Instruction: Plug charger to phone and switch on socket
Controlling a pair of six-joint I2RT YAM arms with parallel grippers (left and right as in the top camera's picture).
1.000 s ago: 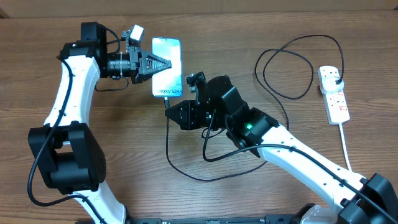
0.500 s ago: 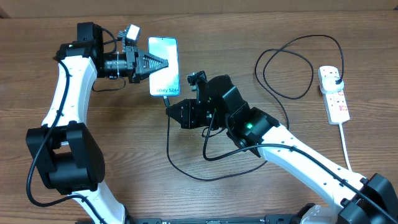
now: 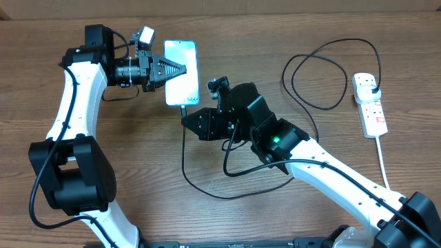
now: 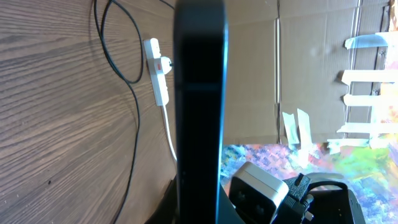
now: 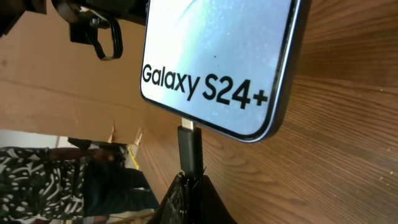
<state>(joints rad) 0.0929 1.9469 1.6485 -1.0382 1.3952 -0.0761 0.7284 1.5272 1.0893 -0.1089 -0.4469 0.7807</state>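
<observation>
The connector's silver tip still shows below the phone's bottom edge; my right gripper will open, back off, then regrip the black connector body [image 5: 190, 150] to push it deeper.
The phone [image 3: 185, 88] has a lit screen and is held off the table by its left side, with my left gripper [image 3: 182, 70] shut on it. In the left wrist view the phone [image 4: 199, 93] shows edge-on as a dark bar between the jaws of the left gripper [image 4: 199, 214]. My right gripper [image 3: 185, 117] is shut on the charger's connector [image 5: 190, 149], just below the phone [image 5: 217, 50]. The tip meets the phone's bottom edge; how deep it sits I cannot tell. The charger cable [image 3: 207, 194] loops across the table to a white plug [image 3: 372, 84] in the socket [image 3: 372, 114].
The cable's second loop [image 3: 317, 76] lies on the wood right of centre, near the right arm [image 3: 324, 169]. The socket's white lead [image 3: 383, 165] runs toward the front edge. A cardboard wall [image 4: 311, 68] stands behind the table.
The left gripper shifted the phone slightly left. The right gripper moved up and left with the connector, bringing its tip against the phone's bottom edge.
</observation>
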